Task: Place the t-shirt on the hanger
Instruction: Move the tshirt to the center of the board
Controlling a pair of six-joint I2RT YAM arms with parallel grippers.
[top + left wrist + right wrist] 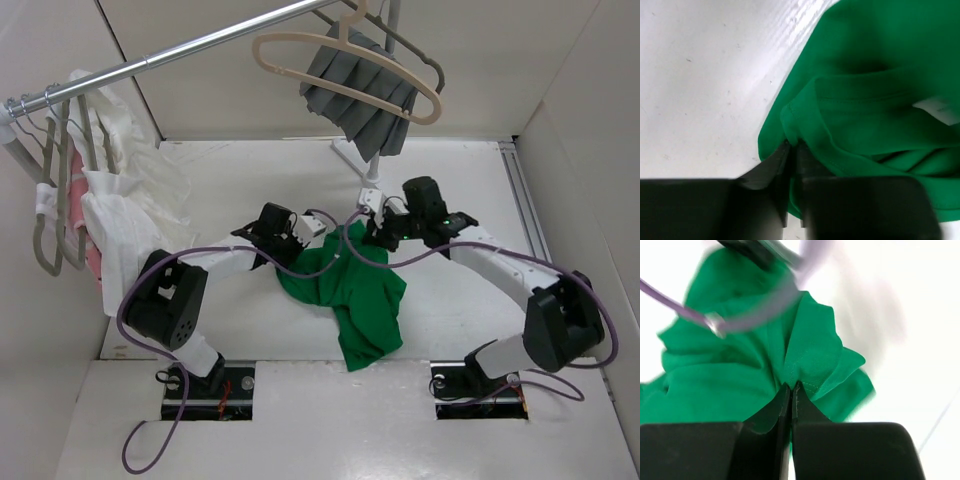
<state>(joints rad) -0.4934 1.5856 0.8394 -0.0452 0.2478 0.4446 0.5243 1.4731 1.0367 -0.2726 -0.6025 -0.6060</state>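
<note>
I can see the t-shirt is bunched with its collar folded over, so I need to pull the t-shirt flat, then take the collar's edge point(834, 150) with my left gripper before the hanger comes.
The bright green t-shirt point(350, 295) lies bunched on the white table between the two arms. My left gripper point(318, 232) is shut on its left upper edge; in the left wrist view the gripper point(792, 145) pinches a fold of the collar, with the white neck label point(938, 109) at the right. My right gripper point(372, 236) is shut on the shirt's right upper edge; in the right wrist view the gripper point(791, 386) pinches a stitched hem of the t-shirt point(740, 375). The beige hanger point(340, 62) hangs on the rail above and behind, apart from both grippers.
A metal rail point(180, 50) crosses the top left. A grey hanger with grey pleated cloth point(365, 95) hangs beside the beige one. Pale grey hangers with white and pink garments point(95, 200) hang at the left. White walls enclose the table.
</note>
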